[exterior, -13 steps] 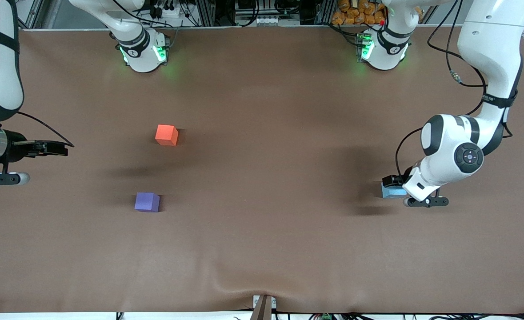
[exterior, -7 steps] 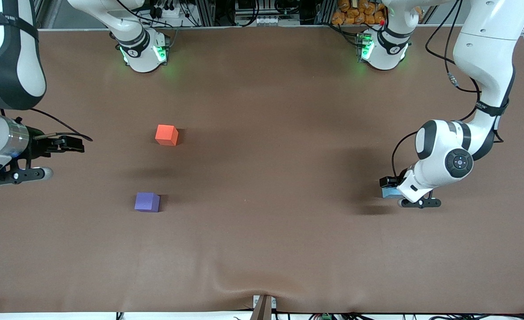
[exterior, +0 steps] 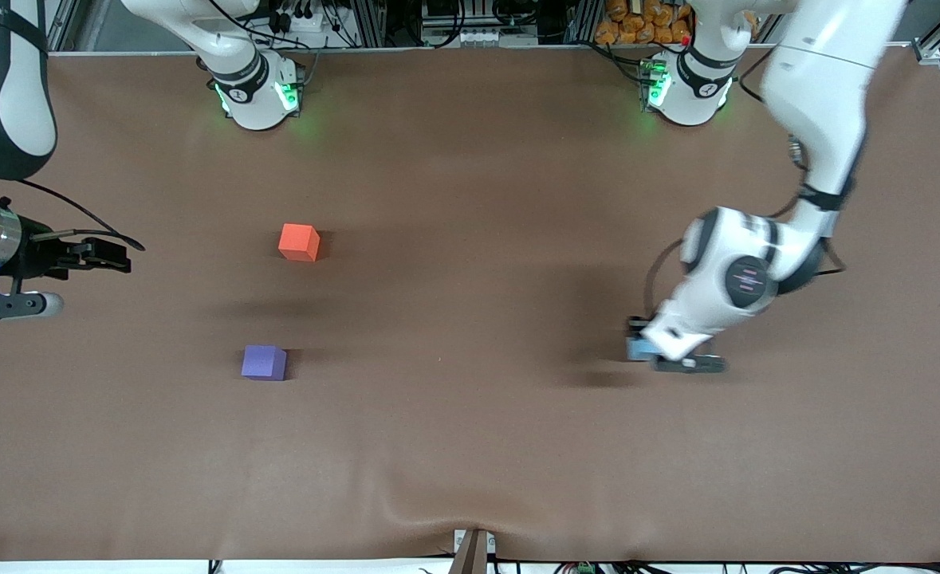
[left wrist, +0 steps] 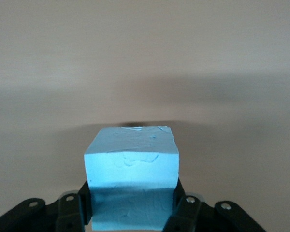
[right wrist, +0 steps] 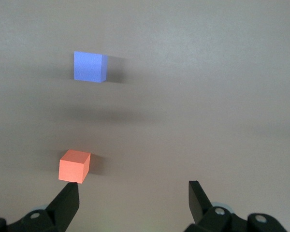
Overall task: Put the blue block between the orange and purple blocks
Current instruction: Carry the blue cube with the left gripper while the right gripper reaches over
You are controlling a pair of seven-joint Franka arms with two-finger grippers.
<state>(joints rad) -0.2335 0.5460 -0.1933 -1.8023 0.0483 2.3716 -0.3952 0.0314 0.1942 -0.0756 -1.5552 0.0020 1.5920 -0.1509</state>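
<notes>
My left gripper has the light blue block. It will set the block down near the table's middle point(exterior: 423, 288), short of the orange and purple blocks.
My left gripper point(exterior: 637, 344) is shut on the light blue block point(exterior: 639, 349) and holds it above the table toward the left arm's end; in the left wrist view the block point(left wrist: 130, 166) fills the space between the fingers point(left wrist: 183, 210). The orange block point(exterior: 298, 241) and the purple block point(exterior: 263, 363) sit on the table toward the right arm's end, the purple one nearer the front camera. My right gripper point(exterior: 115, 259) is open and empty, held in the air at the right arm's end of the table; its view shows the orange block point(right wrist: 74, 166) and the purple block point(right wrist: 90, 66).
The brown table cover point(exterior: 470, 414) has a wrinkle at its front edge near a small bracket point(exterior: 473, 548). The two arm bases point(exterior: 258, 92) stand along the table's back edge.
My left arm has carried the blue block toward the right arm's end of the table. My right arm swung a little out and back.
</notes>
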